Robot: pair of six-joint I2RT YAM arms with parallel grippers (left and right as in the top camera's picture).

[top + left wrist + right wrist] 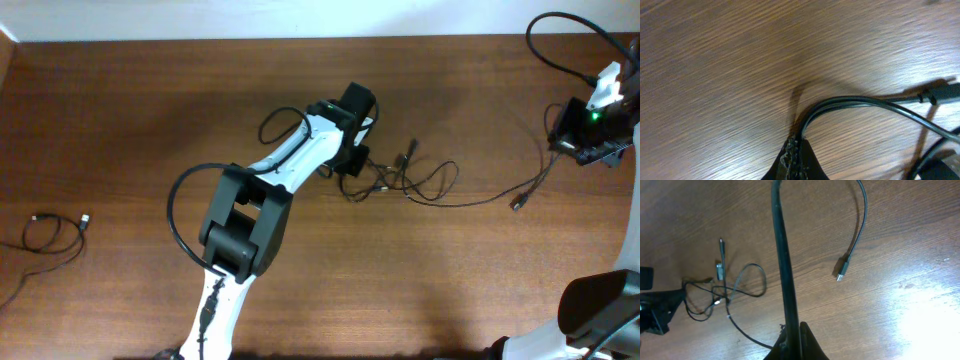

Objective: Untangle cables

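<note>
My right gripper is going to release the long cable, which now trails from the tangle, on the wood (pixel 791 309) between the tangle and the silver-tipped plug.
The cables (pixel 395 180) lie as a loose black tangle mid-table, seen again as the cables (pixel 725 297) at the left of the right wrist view. My left gripper (pixel 352 165) sits at the tangle's left edge. Its jaws are shut on a doubled black strand (pixel 850 104), which leaves the left gripper (pixel 799 142) and curves right. My right gripper (pixel 568 145) is far right, shut on one long cable (pixel 480 201) that trails from the tangle. In its own view the right gripper (pixel 792 330) pinches this cord, whose free silver-tipped plug (pixel 841 276) rests on the wood.
One separate coiled cable (pixel 50 232) lies near the table's left edge. The left arm (pixel 250 210) stretches from the front edge toward the centre. A thick robot cable (pixel 560 30) loops at the back right. The right arm's base (pixel 600 310) fills the front right corner.
</note>
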